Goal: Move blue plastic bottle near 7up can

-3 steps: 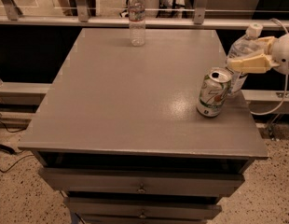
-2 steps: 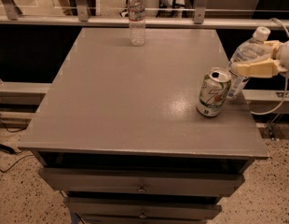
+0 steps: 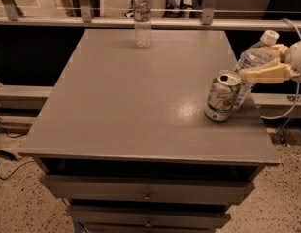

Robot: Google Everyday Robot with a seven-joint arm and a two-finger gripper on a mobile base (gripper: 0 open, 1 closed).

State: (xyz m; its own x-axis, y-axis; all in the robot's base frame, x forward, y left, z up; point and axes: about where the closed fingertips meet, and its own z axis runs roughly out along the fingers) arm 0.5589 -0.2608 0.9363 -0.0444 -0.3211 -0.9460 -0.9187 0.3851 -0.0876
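Next, my gripper sets the clear plastic bottle upright on the grey table point(image 3: 233, 108) just behind the 7up can.
The clear plastic bottle point(image 3: 252, 62) has a white cap and leans with its top to the right, at the table's right edge. My gripper point(image 3: 261, 62) comes in from the right and is shut on the bottle's middle, with one beige finger point(image 3: 264, 74) across its front. The 7up can point(image 3: 222, 96), green and white with a silver top, stands upright on the table just left of the bottle's base. The bottle's lower end sits right behind the can; I cannot tell whether they touch.
A slimmer clear bottle with a reddish label band point(image 3: 142, 18) stands at the table's far edge. The grey table point(image 3: 131, 96) has drawers below its front. A metal railing point(image 3: 92, 21) runs behind it. Cables hang at the right point(image 3: 286, 110).
The gripper and the bottle have shifted slightly to the right. The can and the far bottle have not moved.
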